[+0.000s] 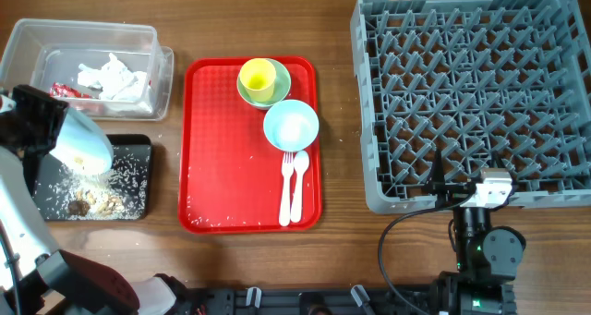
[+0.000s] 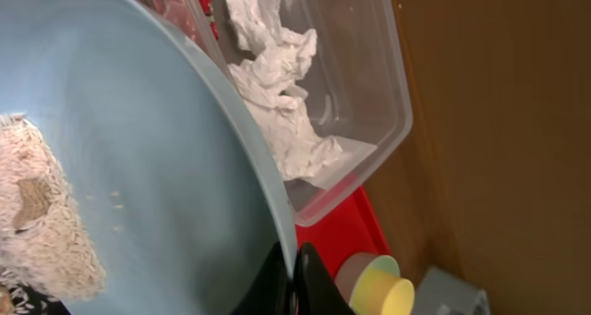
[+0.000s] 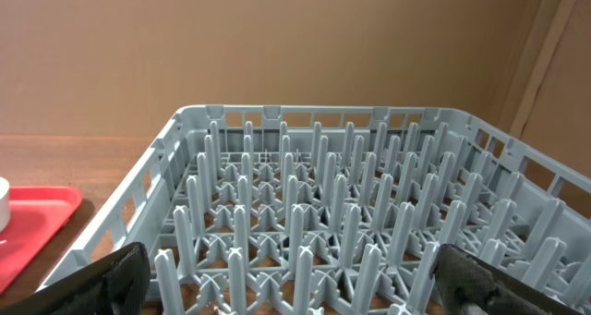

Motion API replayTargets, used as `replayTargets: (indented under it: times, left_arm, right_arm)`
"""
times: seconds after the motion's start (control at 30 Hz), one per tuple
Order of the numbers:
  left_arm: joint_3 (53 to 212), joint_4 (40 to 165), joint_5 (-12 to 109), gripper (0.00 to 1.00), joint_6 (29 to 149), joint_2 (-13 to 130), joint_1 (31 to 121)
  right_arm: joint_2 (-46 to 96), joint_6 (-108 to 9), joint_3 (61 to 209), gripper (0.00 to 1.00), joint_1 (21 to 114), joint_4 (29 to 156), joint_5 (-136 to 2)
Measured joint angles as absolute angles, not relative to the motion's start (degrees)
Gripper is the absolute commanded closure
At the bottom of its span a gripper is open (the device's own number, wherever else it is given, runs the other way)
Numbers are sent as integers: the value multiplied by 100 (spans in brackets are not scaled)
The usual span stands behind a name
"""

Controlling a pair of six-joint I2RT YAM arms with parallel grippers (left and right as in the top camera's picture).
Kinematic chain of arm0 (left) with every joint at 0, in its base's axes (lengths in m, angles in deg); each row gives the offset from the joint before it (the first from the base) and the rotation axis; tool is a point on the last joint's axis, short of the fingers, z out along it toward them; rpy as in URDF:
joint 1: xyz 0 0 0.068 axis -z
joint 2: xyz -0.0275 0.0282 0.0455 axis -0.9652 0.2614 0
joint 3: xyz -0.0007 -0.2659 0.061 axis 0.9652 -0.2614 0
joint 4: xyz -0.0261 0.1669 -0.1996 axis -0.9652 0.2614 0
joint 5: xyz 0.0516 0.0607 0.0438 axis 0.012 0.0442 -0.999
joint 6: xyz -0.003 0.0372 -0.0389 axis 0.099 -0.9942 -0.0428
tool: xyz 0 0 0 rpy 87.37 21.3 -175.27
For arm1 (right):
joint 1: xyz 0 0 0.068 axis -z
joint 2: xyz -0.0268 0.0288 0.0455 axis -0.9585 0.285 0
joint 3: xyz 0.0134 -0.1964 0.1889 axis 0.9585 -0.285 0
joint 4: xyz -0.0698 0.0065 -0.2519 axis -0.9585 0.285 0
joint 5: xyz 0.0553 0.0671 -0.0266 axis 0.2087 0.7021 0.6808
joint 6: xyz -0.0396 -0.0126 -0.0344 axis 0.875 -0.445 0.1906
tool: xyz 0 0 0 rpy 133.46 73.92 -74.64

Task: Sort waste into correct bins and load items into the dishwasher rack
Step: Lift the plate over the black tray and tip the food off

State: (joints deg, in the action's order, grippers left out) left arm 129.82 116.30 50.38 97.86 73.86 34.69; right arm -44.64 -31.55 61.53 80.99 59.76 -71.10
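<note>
My left gripper is to let go of the large light-blue plate, now tilted over the black tray, on the red serving tray's empty side (image 1: 225, 163) next to the white fork.
My left gripper (image 2: 294, 280) is shut on the rim of the large light-blue plate (image 1: 78, 139), which is tilted over the black tray (image 1: 138, 151); rice and brown scraps (image 1: 97, 200) lie in the tray, and rice still clings to the plate (image 2: 46, 223). The clear tub (image 1: 157, 66) holds white napkins (image 1: 115, 77) and a red wrapper (image 1: 66, 90). On the red serving tray (image 1: 208, 139) sit the yellow cup (image 1: 258, 77) in the pale-green bowl (image 1: 280, 86), the light-blue bowl (image 1: 292, 126), and the white fork and spoon (image 1: 293, 187). My right gripper (image 3: 291, 278) is open at the grey rack's (image 1: 471, 93) front edge.
The red serving tray lies between the bins on the left and the rack on the right, with rice grains scattered on it. Bare wooden table (image 1: 342, 167) shows between tray and rack. A cable (image 1: 397, 232) loops by the right arm's base.
</note>
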Motion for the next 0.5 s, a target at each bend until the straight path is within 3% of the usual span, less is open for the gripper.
replayTargets:
  times: [0.33, 0.5]
  left_arm:
    - [12975, 11678, 6386, 96, 9493, 7423, 3012]
    - [12967, 11590, 6491, 96, 9414, 7487, 2857]
  right_arm:
    - [-4464, -3155, 6153, 0, 8099, 5976, -7110]
    - [-4464, -3155, 6153, 0, 8099, 5976, -7110]
